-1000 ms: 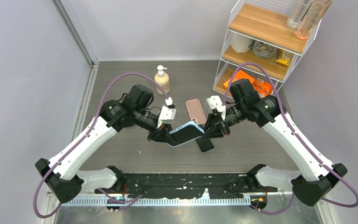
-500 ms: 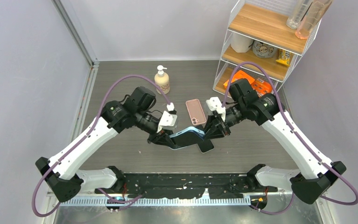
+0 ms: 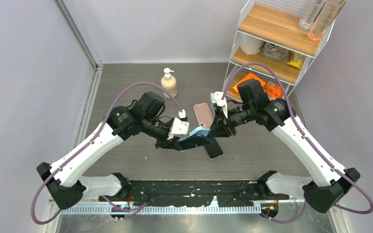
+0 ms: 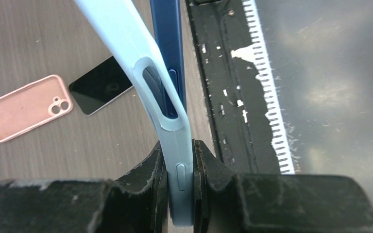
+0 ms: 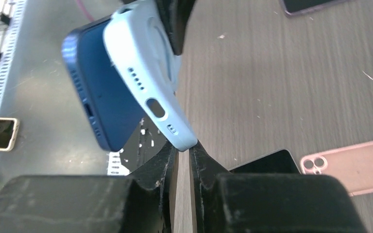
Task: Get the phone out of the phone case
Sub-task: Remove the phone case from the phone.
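Observation:
The case's corner is all that my right gripper pinches while my left gripper clamps case and phone, so next my right gripper opens and takes the phone's bottom edge [image 5: 93,121].
A dark blue phone [image 3: 200,141] sits in a light blue case [image 3: 193,132], held in the air over the table's middle. My left gripper [image 3: 182,141] is shut on one end, clamping case and phone together [image 4: 179,165]. In the left wrist view the case [image 4: 121,34] bows away from the phone [image 4: 167,39] at the far end. My right gripper [image 3: 215,131] pinches that peeled corner of the case [image 5: 148,77] at its fingertips [image 5: 184,147]. The phone's bottom edge [image 5: 94,97] stands free of the case there.
A pink empty case [image 3: 203,114] and a black phone [image 3: 214,150] lie on the table under the arms. A soap bottle [image 3: 169,83] stands behind them. A wire shelf [image 3: 272,46] with packets and jars is at the back right.
Both grippers have moved only a little and the held phone has tilted. The case's right end has been pulled off the phone, which now shows dark blue beside it.

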Controlling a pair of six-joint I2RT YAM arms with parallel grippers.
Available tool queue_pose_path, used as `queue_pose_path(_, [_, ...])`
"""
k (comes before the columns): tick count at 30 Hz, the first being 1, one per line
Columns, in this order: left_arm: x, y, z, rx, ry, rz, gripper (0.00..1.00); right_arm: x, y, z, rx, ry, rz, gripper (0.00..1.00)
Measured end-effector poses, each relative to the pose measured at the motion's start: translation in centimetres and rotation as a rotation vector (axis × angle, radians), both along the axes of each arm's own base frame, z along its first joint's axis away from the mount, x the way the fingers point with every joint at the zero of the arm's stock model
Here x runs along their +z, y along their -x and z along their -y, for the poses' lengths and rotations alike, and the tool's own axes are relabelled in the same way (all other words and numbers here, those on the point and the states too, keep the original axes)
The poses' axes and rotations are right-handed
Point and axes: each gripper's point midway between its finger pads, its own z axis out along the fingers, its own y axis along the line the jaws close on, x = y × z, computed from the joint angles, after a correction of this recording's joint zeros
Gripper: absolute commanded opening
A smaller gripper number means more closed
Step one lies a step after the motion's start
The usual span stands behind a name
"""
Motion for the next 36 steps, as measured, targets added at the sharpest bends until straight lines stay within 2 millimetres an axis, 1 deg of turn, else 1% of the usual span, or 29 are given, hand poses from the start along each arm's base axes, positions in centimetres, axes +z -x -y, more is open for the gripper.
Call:
queue_pose_path(5, [-0.5,-1.6,0.1,0.071,-0.045,0.075,0.00,-0.5,-2.6,-0.2,-0.159,0.035,-0.037,0.05])
queue_pose_path(10, [-0.9,-3.2,-0.2,0.154,-0.088,0.129,0.00,-1.0,-4.7,-0.8,-0.267,0.055,-0.095,0.06])
queue_pose_path(12, [-1.1,-3.8,-0.5,0.194,-0.109,0.142,0.00,-1.6,-5.6,-1.2,-0.290,0.063,-0.120,0.10])
queue_pose_path(16, [-1.2,-5.1,-0.9,0.264,-0.135,0.180,0.00,-1.8,-6.7,-1.5,-0.324,0.064,-0.111,0.25])
queue_pose_path(17, [-1.1,-5.4,-0.8,0.274,-0.132,0.185,0.00,-1.7,-6.9,-1.4,-0.332,0.061,-0.098,0.33])
queue_pose_path(18, [-0.9,-5.6,-0.8,0.283,-0.124,0.189,0.00,-1.5,-7.1,-1.3,-0.339,0.060,-0.078,0.39])
queue_pose_path(19, [-0.7,-5.8,-0.8,0.292,-0.115,0.193,0.00,-1.4,-7.2,-1.1,-0.345,0.058,-0.056,0.49])
queue_pose_path(22, [0.1,-6.5,-0.9,0.308,-0.068,0.187,0.00,-0.6,-7.1,-0.2,-0.349,0.039,0.044,0.67])
queue_pose_path(24, [0.5,-6.5,-0.9,0.303,-0.033,0.167,0.00,0.3,-6.8,0.5,-0.345,0.020,0.131,0.71])
queue_pose_path(27, [1.2,-6.1,-0.9,0.291,0.017,0.115,0.00,1.6,-6.1,1.4,-0.333,-0.007,0.236,0.73])
queue_pose_path(29, [1.6,-6.3,-1.1,0.297,0.041,0.101,0.00,2.2,-5.3,1.9,-0.307,-0.014,0.290,0.73])
queue_pose_path(33, [2.0,-6.4,-1.0,0.297,0.079,0.070,0.00,2.0,-3.7,2.5,-0.230,-0.002,0.323,0.73])
queue_pose_path(36, [1.9,-5.9,-0.7,0.272,0.098,0.046,0.00,2.0,-2.8,2.5,-0.180,0.000,0.325,0.73])
